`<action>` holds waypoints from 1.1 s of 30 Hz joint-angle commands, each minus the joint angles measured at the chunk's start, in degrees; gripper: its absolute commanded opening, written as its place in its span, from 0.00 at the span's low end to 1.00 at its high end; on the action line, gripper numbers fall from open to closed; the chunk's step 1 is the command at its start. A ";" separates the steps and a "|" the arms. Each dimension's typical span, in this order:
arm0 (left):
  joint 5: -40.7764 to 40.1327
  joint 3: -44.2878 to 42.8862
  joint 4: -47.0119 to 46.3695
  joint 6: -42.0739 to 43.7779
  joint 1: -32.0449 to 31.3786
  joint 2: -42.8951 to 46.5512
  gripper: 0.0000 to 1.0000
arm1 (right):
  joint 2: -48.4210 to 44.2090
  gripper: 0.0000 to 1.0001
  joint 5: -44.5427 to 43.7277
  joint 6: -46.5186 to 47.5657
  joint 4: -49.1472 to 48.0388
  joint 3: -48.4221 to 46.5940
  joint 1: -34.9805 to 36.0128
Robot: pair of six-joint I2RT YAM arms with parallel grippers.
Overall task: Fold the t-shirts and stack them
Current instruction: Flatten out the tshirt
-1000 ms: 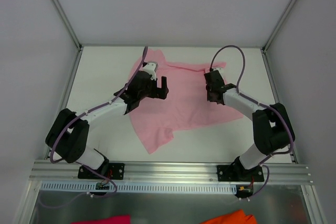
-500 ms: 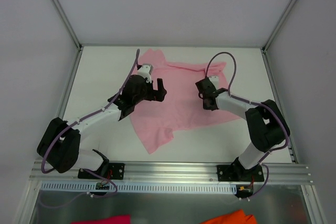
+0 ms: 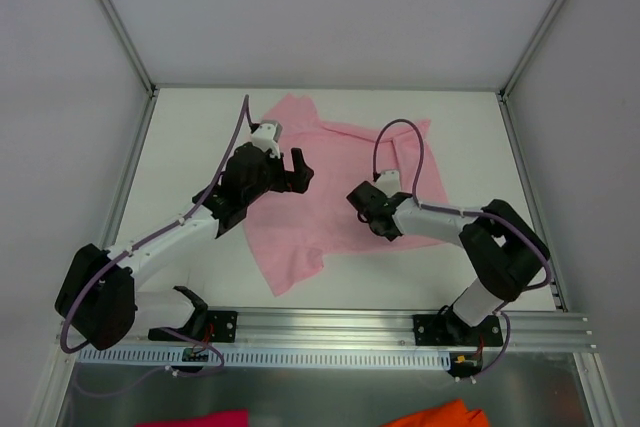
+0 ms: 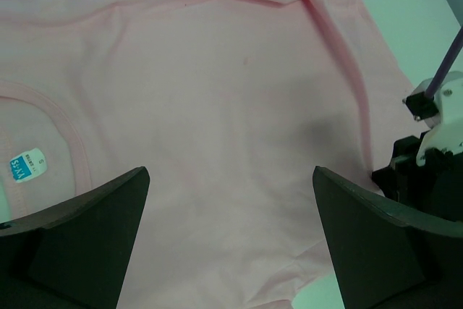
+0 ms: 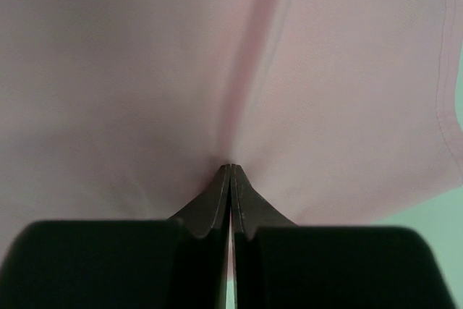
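Next, my left gripper needs to go to the seam of the far sleeve (image 3: 291,131) on the light pink t-shirt and close there.
A light pink t-shirt (image 3: 320,222) lies spread and rumpled on the white table (image 3: 185,147). My left gripper (image 3: 293,173) hovers over its upper left part, open, with nothing between the fingers. In the left wrist view the left gripper (image 4: 230,179) frames flat pink cloth (image 4: 217,92), with the collar and its small white neck label (image 4: 25,166) at the left. My right gripper (image 3: 376,223) sits low on the right part of the shirt, near its front edge, shut. In the right wrist view the right gripper (image 5: 231,166) pinches a raised crease of the t-shirt (image 5: 340,70).
A magenta cloth scrap (image 3: 205,417) and an orange cloth scrap (image 3: 440,414) lie below the aluminium rail (image 3: 320,327) at the near edge. Metal frame posts stand at the table's far corners. The right arm's wrist (image 4: 434,142) shows at the right of the left wrist view.
My right gripper has travelled left and nearer across the shirt, drawing the shirt's right side along with it. The left arm has pulled back and its gripper has shifted slightly left and nearer.
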State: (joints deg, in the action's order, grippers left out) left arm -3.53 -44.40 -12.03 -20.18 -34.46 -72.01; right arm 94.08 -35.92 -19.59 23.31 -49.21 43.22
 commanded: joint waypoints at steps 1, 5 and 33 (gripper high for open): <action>-0.34 0.98 -0.54 -0.91 -0.08 3.01 0.99 | -1.88 0.01 1.11 -6.59 3.85 5.17 4.76; 0.01 1.42 -0.62 -1.17 -0.17 3.80 0.99 | -3.03 0.01 3.13 -7.74 2.53 7.90 9.77; 11.43 -60.34 18.51 1.39 7.56 -52.25 0.99 | -25.43 0.01 -22.00 9.66 15.63 -19.26 8.64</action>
State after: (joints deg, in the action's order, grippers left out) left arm 6.04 -96.47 -2.52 -18.65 -28.73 -119.52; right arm 70.39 -54.22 -12.43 35.33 -70.11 53.47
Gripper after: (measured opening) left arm 0.987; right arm 0.016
